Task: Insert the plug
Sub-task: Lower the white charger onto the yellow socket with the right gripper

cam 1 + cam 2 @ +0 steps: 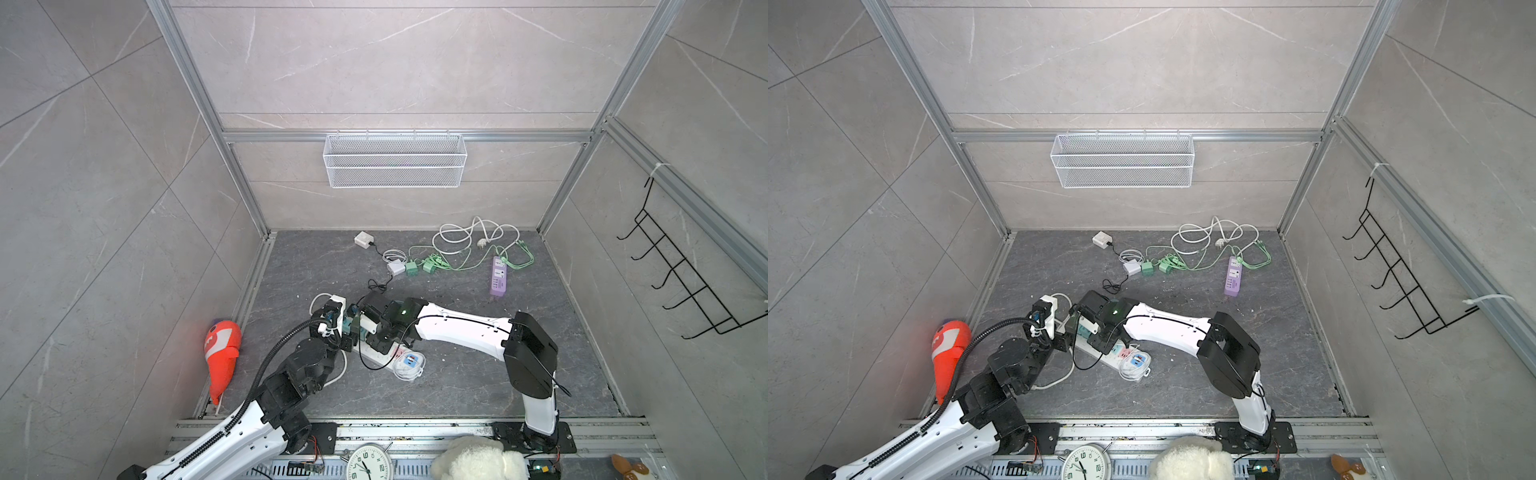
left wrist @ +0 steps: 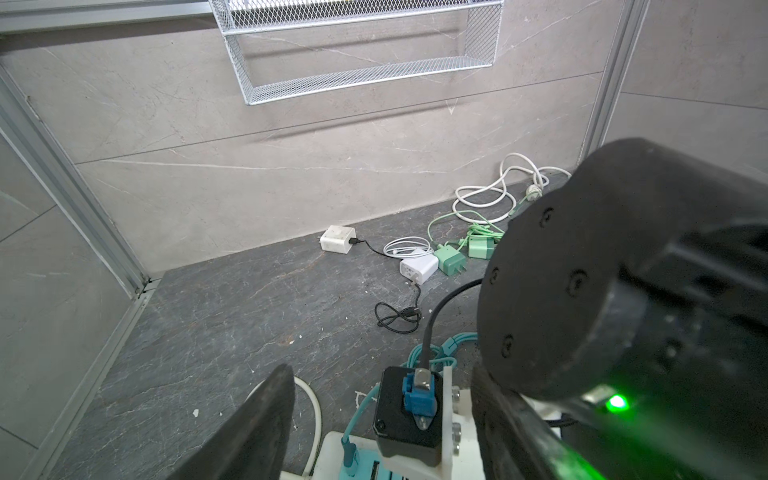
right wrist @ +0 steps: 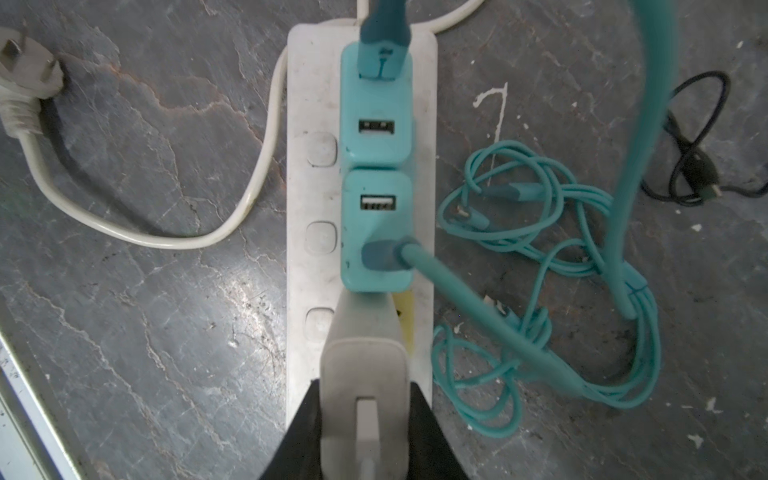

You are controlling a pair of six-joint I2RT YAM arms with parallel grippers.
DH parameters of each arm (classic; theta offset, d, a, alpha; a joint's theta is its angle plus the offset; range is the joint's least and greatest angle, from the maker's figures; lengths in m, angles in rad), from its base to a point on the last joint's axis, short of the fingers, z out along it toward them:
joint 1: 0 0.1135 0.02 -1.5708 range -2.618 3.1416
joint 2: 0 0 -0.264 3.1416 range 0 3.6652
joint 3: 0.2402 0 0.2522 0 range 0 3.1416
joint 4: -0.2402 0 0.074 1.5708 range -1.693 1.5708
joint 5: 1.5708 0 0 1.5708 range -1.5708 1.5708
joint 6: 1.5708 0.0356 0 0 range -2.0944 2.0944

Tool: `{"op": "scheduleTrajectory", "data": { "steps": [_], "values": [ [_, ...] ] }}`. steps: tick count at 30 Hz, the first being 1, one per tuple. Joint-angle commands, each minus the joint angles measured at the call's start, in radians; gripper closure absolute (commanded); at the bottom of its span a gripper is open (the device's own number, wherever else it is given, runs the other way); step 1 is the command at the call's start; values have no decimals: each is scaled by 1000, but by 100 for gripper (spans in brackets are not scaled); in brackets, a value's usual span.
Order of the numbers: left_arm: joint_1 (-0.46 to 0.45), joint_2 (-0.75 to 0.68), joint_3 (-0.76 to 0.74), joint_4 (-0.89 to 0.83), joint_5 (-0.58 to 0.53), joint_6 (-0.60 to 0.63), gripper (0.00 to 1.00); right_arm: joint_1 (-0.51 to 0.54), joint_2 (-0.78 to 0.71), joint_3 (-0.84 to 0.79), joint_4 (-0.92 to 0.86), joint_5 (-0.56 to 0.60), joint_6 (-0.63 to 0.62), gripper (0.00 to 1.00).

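The white plug, now hanging over the white power strip, will be let go by my right gripper in the yellow socket (image 1: pixel 358 334) (image 3: pixel 374 324) next to the teal chargers on the power strip.
In the right wrist view, a white plug (image 3: pixel 363 374) sits between my right gripper's (image 3: pixel 365 419) black fingers, which are shut on it. It is over the white power strip (image 3: pixel 309 187), just in front of two teal chargers (image 3: pixel 376 124) that are plugged in side by side. Whether its prongs are in a socket is hidden. In both top views the right gripper (image 1: pixel 368 330) (image 1: pixel 1090 330) is over the strip (image 1: pixel 388 358) (image 1: pixel 1113 355). My left gripper (image 2: pixel 382 428) (image 1: pixel 347 338) stands open at the strip's end, its fingers (image 2: pixel 253 424) on either side of the right wrist's camera.
Teal cables (image 3: pixel 540 257) lie coiled beside the strip, and its own loose plug (image 3: pixel 25 79) lies on the floor. Further back are a purple strip (image 1: pixel 498 276), green chargers (image 1: pixel 419 266) and white adapters (image 1: pixel 365 240). An orange toy (image 1: pixel 222 353) lies at the left wall. A wire basket (image 1: pixel 395 160) hangs on the back wall.
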Motion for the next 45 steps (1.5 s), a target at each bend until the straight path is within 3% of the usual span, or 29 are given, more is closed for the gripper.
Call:
{"op": "scheduleTrajectory", "data": {
  "steps": [1,12,19,28,38,42,45],
  "values": [
    [-4,-26,-1,52,5,8,30,15,69,-12,-74,-5,33,93],
    [-4,-74,-6,36,-13,19,29,24,233,108,-182,-24,86,92],
    [-3,-120,-16,9,-109,21,28,26,328,210,-264,-2,133,90],
    [-4,-196,-39,-7,-349,25,28,39,424,364,-320,15,160,90],
    [-2,-272,-59,-15,-427,36,27,55,535,564,-403,18,161,90],
    [-2,-265,-52,-27,-450,38,25,56,527,595,-401,-3,162,82],
    [-2,-257,-42,-48,-489,24,23,58,509,622,-397,-9,159,70]
  ]
}}
